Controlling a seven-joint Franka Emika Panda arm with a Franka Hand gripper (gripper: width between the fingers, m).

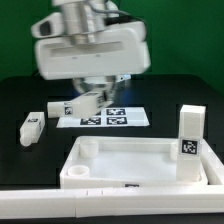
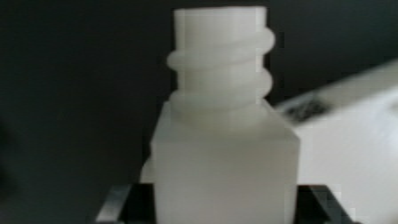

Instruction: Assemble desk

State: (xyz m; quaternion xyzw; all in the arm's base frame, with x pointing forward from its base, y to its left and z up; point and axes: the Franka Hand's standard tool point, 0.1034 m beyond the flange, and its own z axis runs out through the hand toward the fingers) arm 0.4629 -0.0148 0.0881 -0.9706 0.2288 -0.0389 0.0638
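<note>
I will let go of the white desk leg with my gripper beside the marker board's end (image 1: 145,123) that faces the upright leg.
My gripper (image 1: 92,93) hangs above the table's back middle, shut on a white desk leg (image 1: 86,101) that tilts over the marker board (image 1: 100,118). In the wrist view this leg (image 2: 221,110) fills the middle, its screw end pointing away, and the dark fingers (image 2: 128,205) press on both of its sides at the gripper (image 2: 222,207). The white desk top (image 1: 150,176) lies rim up at the front. A second leg (image 1: 189,137) stands upright at its corner on the exterior view's right. A third leg (image 1: 32,124) lies loose on the exterior view's left.
The table is black. A white edge (image 2: 349,98) shows beyond the held leg in the wrist view. A round raised socket (image 1: 88,150) sits in the desk top's back corner on the exterior view's left.
</note>
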